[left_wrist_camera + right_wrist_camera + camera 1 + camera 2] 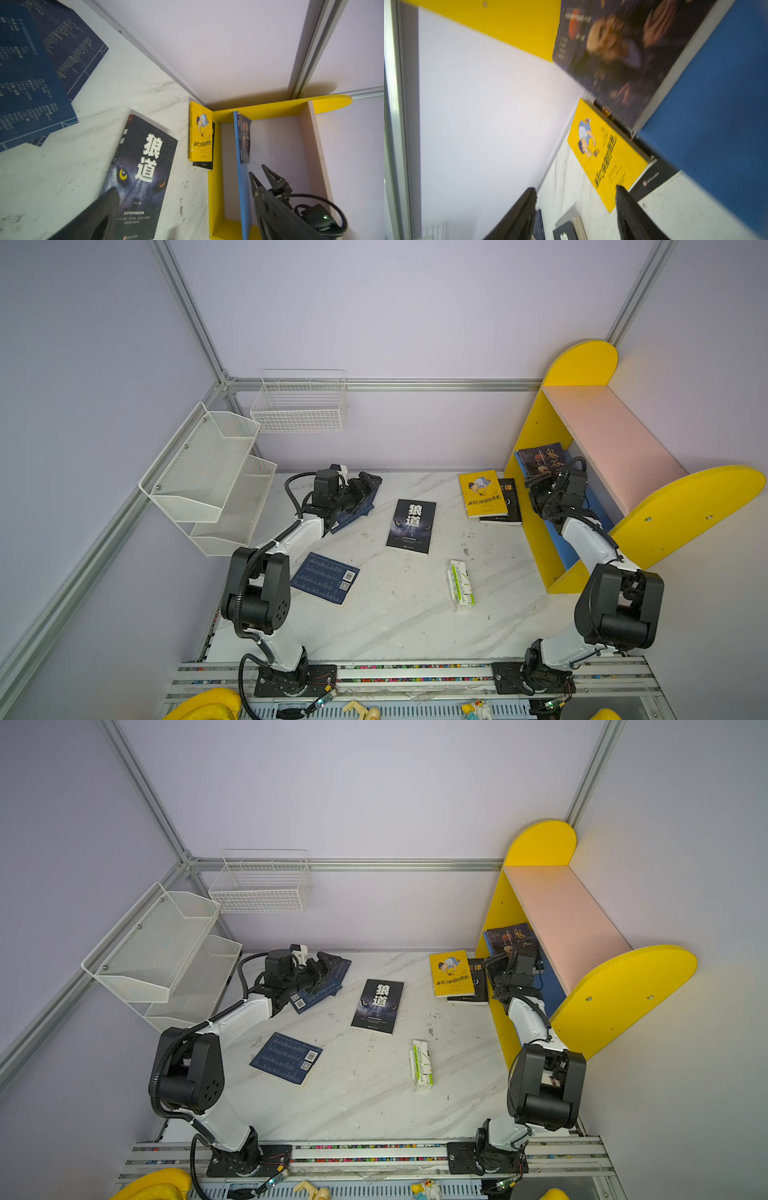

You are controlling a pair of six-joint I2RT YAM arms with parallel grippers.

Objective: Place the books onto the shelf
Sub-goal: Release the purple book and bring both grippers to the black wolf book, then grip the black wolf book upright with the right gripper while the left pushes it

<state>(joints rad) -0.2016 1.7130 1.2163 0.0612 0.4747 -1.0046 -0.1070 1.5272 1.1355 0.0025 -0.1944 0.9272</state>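
Note:
The middle of the black wolf-cover book's spine (392, 523) (113, 161) is the next place for my left gripper to go to and close.
On the marble table lie a black wolf-cover book (411, 526) (141, 172), a yellow book (482, 493) (604, 158) stacked on a black one (511, 506), and a navy book (325, 578). My left gripper (368, 487) (185, 190) hovers open and empty over more navy books (353, 516) at the back left. One dark book (540, 458) (623, 52) lies flat on the blue lower board of the shelf (615, 439), by its far yellow panel. My right gripper (536, 483) (575, 191) is open and empty just in front of that book, under the pink board.
A green-and-white carton (460, 585) lies front right of the wolf book. A white mesh tiered rack (208, 477) and a wire basket (299, 406) hang at the back left. The shelf's near yellow panel (685, 510) flanks the right arm.

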